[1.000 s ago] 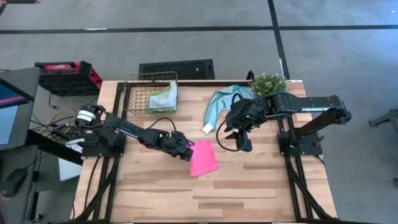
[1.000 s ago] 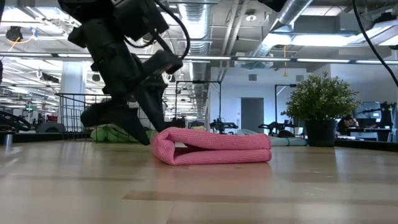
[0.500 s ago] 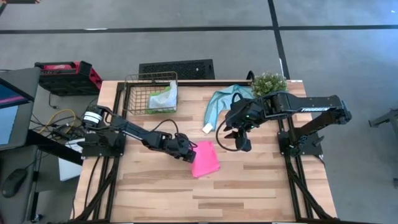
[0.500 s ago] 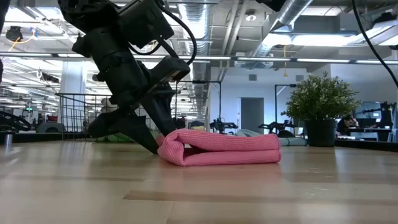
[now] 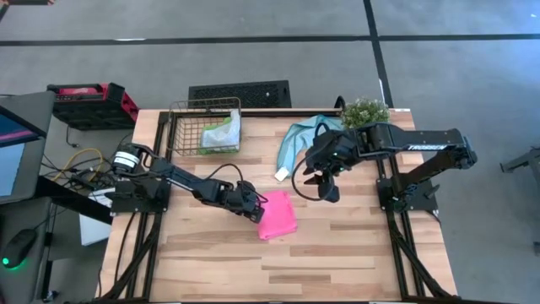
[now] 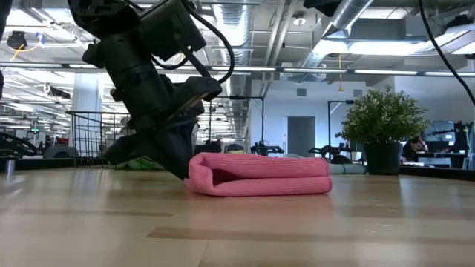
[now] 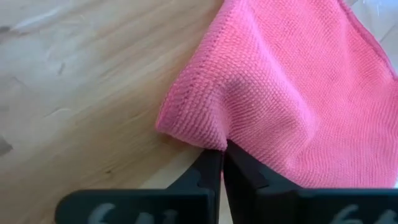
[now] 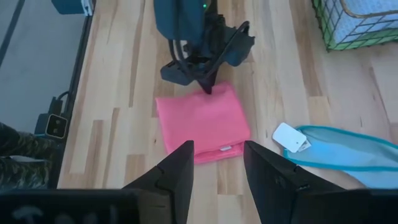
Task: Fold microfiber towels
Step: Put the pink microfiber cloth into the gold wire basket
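Note:
The pink towel's fold edge is all that my left gripper pinches, so next I open it and grip the folded layers (image 6: 211, 176) deeper before I carry the towel to the wire basket.
A hot pink towel (image 5: 278, 216) lies folded on the wooden table (image 5: 337, 253) near its middle. It also shows in the low view (image 6: 260, 176) and in the right wrist view (image 8: 202, 121). My left gripper (image 5: 256, 205) is shut on the towel's left end. My right gripper (image 5: 325, 181) hangs open above the table, right of and beyond the pink towel, holding nothing. A teal-blue towel (image 5: 299, 135) with a white tag (image 5: 282, 174) lies spread at the far side. Green and pale grey towels (image 5: 223, 131) sit in a wire basket (image 5: 190, 127). My left gripper pinches the pink towel's left, rounded fold edge (image 7: 208, 130) between its two fingers, close to the far left corner. The fingers (image 6: 178, 159) come from the table's left, slanting down. The towel lies flat on the table, folded in several layers.
A small potted plant (image 5: 364, 111) stands at the far right corner. The wire basket stands at the far left. Bare wood stretches along the near half of the table.
My left gripper has gone a little toward the table's right, up against the pink towel's left end, and has shut on its fold. The towel has been nudged slightly to the right and stays flat on the table.

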Controlling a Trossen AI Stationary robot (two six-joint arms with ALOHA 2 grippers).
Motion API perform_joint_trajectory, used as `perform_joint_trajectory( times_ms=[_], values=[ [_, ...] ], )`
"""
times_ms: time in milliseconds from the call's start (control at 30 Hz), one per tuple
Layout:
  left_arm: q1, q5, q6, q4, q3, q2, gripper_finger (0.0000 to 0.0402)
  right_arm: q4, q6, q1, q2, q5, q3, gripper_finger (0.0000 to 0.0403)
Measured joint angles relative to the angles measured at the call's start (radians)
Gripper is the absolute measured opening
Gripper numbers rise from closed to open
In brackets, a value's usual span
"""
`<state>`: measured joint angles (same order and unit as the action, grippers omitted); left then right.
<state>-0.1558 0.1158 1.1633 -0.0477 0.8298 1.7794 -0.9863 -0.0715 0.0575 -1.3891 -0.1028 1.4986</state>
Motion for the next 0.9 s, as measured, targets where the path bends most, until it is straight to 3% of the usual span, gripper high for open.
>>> perform_joint_trajectory(
  times_ms=[233, 500, 733, 900],
  values=[
    [0.017, 0.04, -0.065, -0.167, -0.005, -0.094, 0.0001, 0.0, 0.0, -0.015, 0.0, 0.0, 0.0, 0.0163],
    [0.079, 0.006, -0.179, -0.45, -0.003, -0.229, 0.0, 0.0, 0.0, -0.015, 0.0, 0.0, 0.0, 0.0163],
    [0.108, -0.04, -0.184, -0.487, -0.002, -0.222, 0.0006, 0.0, 0.0, -0.014, 0.0, 0.0, 0.0, 0.0163],
    [0.109, -0.033, -0.209, -0.488, -0.002, -0.22, 0.0034, 0.0, 0.0, -0.015, 0.0, 0.0, 0.0, 0.0163]
  ],
)
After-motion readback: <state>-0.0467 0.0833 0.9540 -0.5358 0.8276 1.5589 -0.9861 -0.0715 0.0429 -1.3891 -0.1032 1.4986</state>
